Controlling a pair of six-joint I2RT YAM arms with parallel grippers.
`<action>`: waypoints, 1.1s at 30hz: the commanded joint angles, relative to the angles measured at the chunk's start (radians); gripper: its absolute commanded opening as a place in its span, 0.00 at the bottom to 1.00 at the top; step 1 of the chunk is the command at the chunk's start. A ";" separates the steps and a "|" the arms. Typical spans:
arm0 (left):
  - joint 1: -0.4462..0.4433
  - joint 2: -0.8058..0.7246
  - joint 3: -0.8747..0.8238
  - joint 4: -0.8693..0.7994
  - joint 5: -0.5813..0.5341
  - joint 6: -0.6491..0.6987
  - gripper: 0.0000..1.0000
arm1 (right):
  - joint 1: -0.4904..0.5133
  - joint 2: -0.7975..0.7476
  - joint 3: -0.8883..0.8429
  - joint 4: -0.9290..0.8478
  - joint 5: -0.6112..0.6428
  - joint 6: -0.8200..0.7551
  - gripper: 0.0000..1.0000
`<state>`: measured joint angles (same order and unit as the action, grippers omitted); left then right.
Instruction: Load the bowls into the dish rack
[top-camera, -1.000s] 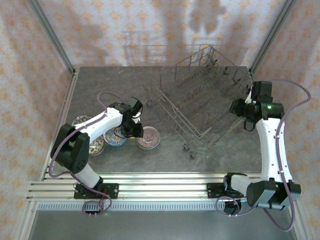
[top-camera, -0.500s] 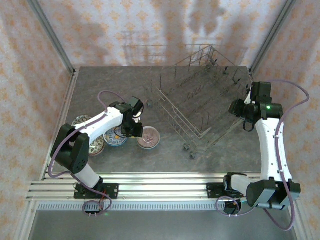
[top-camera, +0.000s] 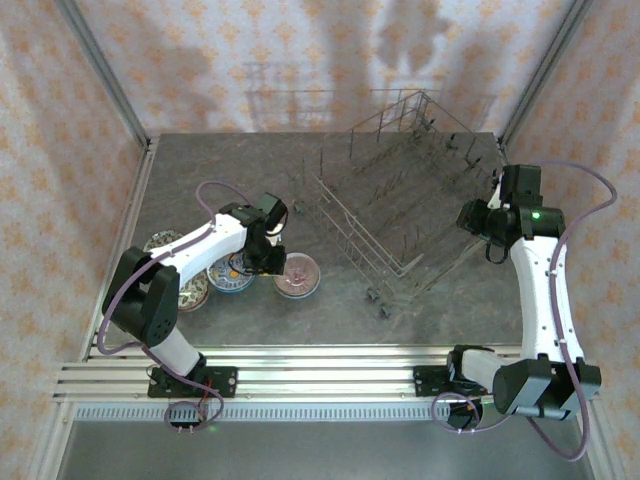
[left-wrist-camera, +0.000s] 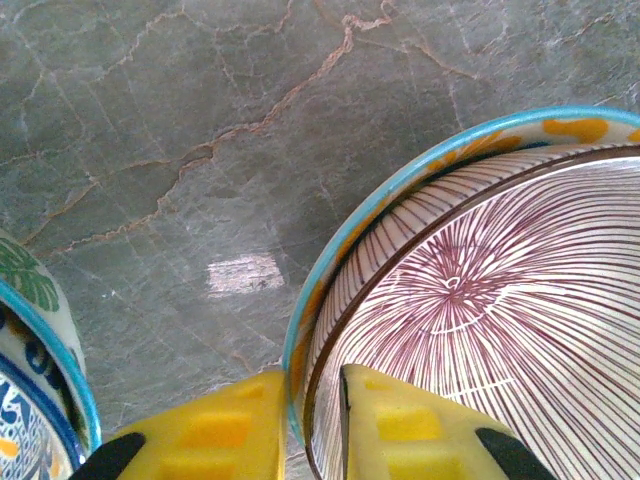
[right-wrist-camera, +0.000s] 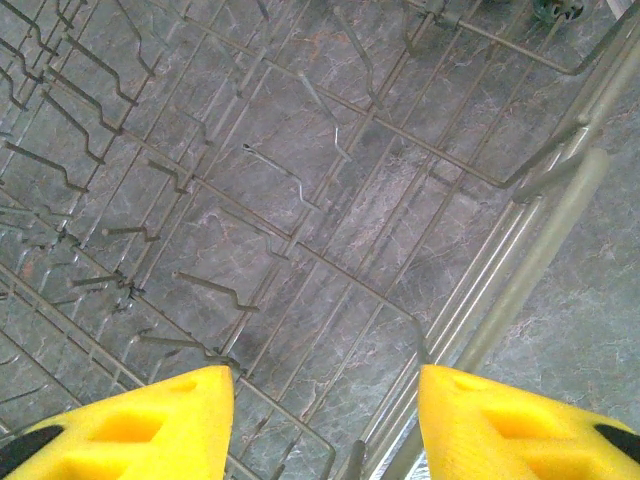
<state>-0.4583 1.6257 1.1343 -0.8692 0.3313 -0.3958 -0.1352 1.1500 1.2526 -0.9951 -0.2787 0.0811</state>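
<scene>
My left gripper spans the rims of both nested bowls, so next I open it and take only the inner striped bowl's rim (left-wrist-camera: 326, 356).
A brown-rimmed bowl with red-purple radial lines inside, nested in a blue-rimmed, orange-patterned bowl (left-wrist-camera: 500, 300), sits on the grey table, also seen as the pinkish bowl (top-camera: 298, 276) in the top view. My left gripper (left-wrist-camera: 312, 425) (top-camera: 270, 260) is shut on its near rim, one yellow finger outside and one inside. The dish rack (top-camera: 400, 200), a grey wire basket, stands at the back right. My right gripper (right-wrist-camera: 325, 420) (top-camera: 470, 215) hangs open above the rack's wire floor (right-wrist-camera: 300, 200) near its right side, with nothing between the fingers.
More bowls lie left of the held one: a blue-white bowl (top-camera: 232, 272), a speckled one (top-camera: 190, 292) and another (top-camera: 158, 243). A blue-rimmed bowl (left-wrist-camera: 30, 390) sits close to the left finger. Upright tines (right-wrist-camera: 210, 290) stand below the right gripper.
The left gripper and the bowl have barely moved. The right arm has barely moved.
</scene>
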 joint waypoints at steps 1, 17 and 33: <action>-0.008 0.013 0.031 -0.020 0.002 -0.015 0.18 | 0.005 -0.007 -0.007 0.017 -0.002 0.004 0.51; -0.009 -0.011 0.058 -0.061 0.004 -0.011 0.08 | 0.004 -0.008 -0.004 0.015 -0.013 0.006 0.51; -0.009 -0.001 0.110 -0.137 -0.010 0.016 0.07 | 0.004 -0.004 -0.016 0.030 -0.027 0.013 0.51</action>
<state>-0.4583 1.6257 1.2106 -0.9588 0.3321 -0.3920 -0.1352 1.1500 1.2510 -0.9928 -0.3016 0.0818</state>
